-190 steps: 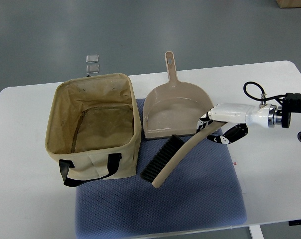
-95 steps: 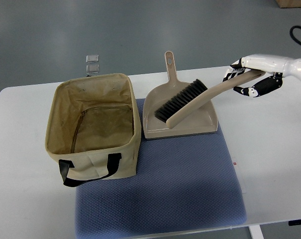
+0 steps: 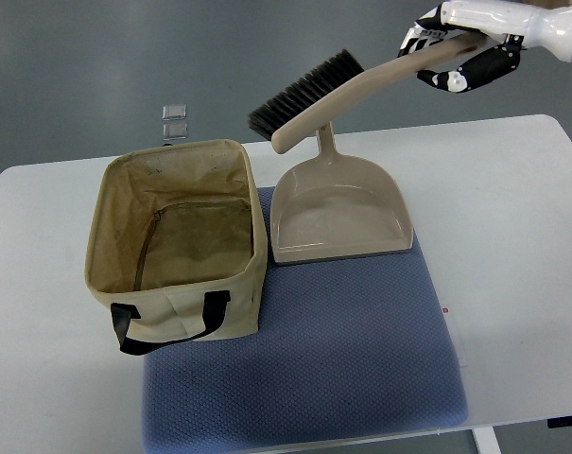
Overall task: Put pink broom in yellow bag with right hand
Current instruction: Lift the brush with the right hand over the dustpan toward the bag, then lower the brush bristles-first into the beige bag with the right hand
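My right gripper needs to let go of the broom inside the open yellow bag [image 3: 177,225], with the broom's bristle end toward the near black strap.
My right hand [image 3: 453,55], white with black fingers, is shut on the handle of the beige hand broom [image 3: 335,93] high at the top right. The broom hangs in the air, its black bristles pointing left and up, above the dustpan's handle and to the right of the bag's far corner. The yellowish fabric bag [image 3: 177,242] with black strap handles stands open on the left of the blue mat; its inside holds nothing that I can see. My left arm does not show.
A beige dustpan [image 3: 338,214] lies on the blue mat [image 3: 314,359] to the right of the bag. The mat covers the middle of the white table [image 3: 512,246]. Two small clear squares [image 3: 175,121] lie on the floor beyond the table.
My right hand has lifted the broom off the mat, carried it up over the dustpan, and now holds it higher and further left, bristles near the bag's far right corner.
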Tool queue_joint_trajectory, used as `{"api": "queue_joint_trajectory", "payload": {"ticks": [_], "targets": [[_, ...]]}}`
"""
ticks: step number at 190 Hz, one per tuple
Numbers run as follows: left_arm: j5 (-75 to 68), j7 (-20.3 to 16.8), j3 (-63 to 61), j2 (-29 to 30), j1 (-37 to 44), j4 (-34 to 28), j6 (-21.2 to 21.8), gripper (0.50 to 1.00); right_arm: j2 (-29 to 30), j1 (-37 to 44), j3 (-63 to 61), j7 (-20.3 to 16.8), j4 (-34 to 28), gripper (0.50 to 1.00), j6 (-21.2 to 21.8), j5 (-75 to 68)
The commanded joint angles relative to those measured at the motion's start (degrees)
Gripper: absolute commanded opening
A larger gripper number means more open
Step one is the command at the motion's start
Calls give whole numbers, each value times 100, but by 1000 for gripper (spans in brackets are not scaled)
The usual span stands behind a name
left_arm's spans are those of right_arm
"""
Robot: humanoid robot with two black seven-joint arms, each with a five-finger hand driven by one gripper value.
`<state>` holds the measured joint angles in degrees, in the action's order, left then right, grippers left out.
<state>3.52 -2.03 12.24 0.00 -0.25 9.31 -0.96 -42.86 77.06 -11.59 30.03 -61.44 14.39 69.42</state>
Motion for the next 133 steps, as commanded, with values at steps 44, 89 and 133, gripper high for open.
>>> {"api": "queue_joint_trajectory", "payload": {"ticks": [44, 89, 133], "targets": [[0, 0, 7, 0, -1, -8, -1, 1000, 2466, 389, 183, -129, 1459, 500, 2, 283], [0, 0, 7, 0, 7, 0, -1, 1000, 3319, 240, 411, -146, 1661, 500, -103, 1074], [0, 0, 7, 0, -1, 0, -1, 1000, 3890, 161, 754, -322, 1960, 500, -332, 1241]]}}
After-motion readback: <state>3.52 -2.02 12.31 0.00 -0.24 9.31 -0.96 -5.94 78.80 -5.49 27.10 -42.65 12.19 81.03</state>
